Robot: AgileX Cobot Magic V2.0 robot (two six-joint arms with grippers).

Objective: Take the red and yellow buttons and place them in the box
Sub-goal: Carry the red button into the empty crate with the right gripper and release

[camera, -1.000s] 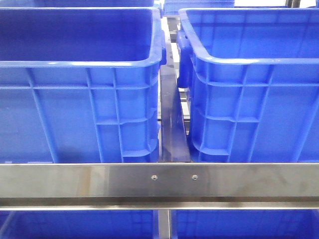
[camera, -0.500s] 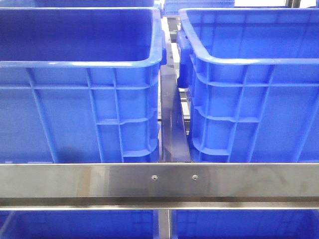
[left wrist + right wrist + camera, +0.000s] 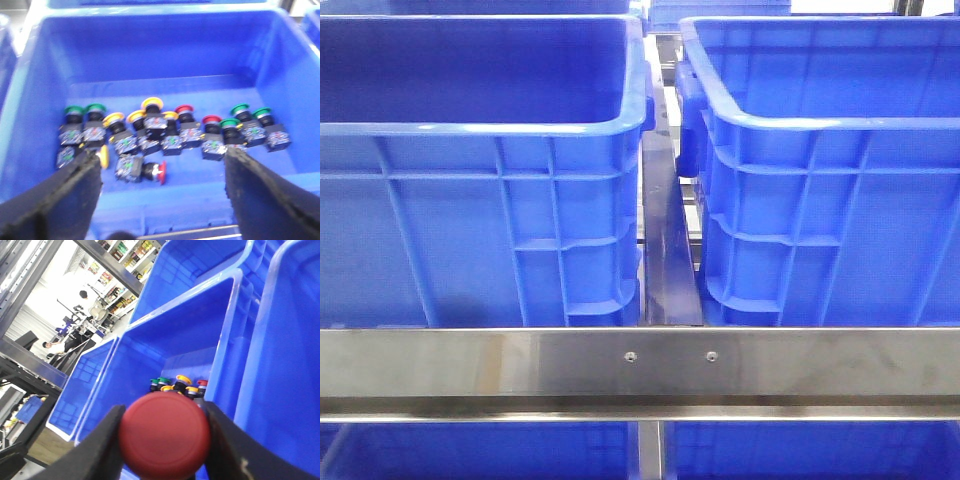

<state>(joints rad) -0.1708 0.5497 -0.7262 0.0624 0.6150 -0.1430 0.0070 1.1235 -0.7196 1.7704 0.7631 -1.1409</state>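
The robot will set the red button down near the far side of the blue crate (image 3: 840,112) on the right gripper's side.
My right gripper (image 3: 164,441) is shut on a round red button (image 3: 164,432), held up in the air above the blue crates. Behind it, a crate (image 3: 150,355) holds more buttons on its floor. My left gripper (image 3: 161,162) stands open over a blue crate (image 3: 165,55) that holds several push buttons. Among them are red caps (image 3: 184,108) and yellow caps (image 3: 152,103). One red button (image 3: 161,172) lies on its side between the fingers' line, untouched. Neither gripper shows in the front view. I cannot tell which crate is the box.
Green-capped buttons (image 3: 74,110) sit at both ends of the row. The front view shows two tall blue crates, left (image 3: 480,128) and right (image 3: 800,124), with a narrow gap between them. A steel rail (image 3: 640,365) crosses in front. More crates and shelving lie beyond.
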